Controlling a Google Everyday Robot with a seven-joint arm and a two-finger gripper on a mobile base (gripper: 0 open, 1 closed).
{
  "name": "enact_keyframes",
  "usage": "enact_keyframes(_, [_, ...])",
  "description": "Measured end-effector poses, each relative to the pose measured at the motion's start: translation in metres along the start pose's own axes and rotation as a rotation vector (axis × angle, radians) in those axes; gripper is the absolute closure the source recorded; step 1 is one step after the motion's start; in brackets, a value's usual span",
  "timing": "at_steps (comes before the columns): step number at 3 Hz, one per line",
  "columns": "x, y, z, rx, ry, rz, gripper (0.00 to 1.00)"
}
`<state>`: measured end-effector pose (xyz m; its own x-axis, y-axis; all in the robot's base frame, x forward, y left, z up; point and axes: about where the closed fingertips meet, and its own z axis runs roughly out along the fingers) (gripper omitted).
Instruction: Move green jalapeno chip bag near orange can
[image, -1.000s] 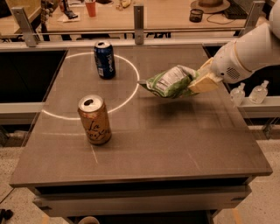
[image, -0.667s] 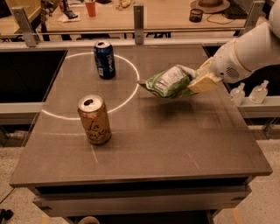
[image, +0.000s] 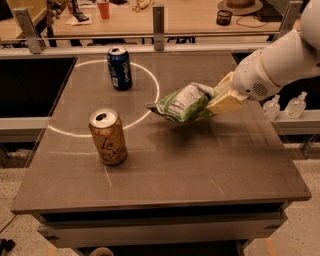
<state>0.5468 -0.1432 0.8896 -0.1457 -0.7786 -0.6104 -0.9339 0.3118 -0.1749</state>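
Note:
Next, my gripper sets the green jalapeno chip bag down on the grey table (image: 150, 136) next to the orange can, just outside the white circle. The bag now hangs a little above the table.
The green jalapeno chip bag (image: 184, 103) is crinkled light green with a white nutrition panel. It hangs a little above the table, right of centre, held at its right end. My gripper (image: 216, 100) comes in from the right on a white arm and is shut on the bag. The orange can (image: 107, 136) stands upright on the table at the front left, with dark cursive lettering and a silver top. The bag is about a can's height to the right of and behind the can, apart from it.
A dark blue can (image: 120, 68) stands at the back left inside a white circle painted on the grey table (image: 210, 165). Two clear bottles (image: 272, 107) stand on a ledge to the right. A railing runs along the table's far edge.
The bag and gripper have shifted slightly left and toward the front, closer to the orange can. The cans have not moved.

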Motion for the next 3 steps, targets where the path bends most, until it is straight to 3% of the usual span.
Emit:
enact_keyframes(1, [-0.020, 0.042, 0.011, -0.121, -0.045, -0.056, 1.00])
enact_keyframes(3, [-0.052, 0.097, 0.026, -0.281, -0.100, -0.145, 1.00])
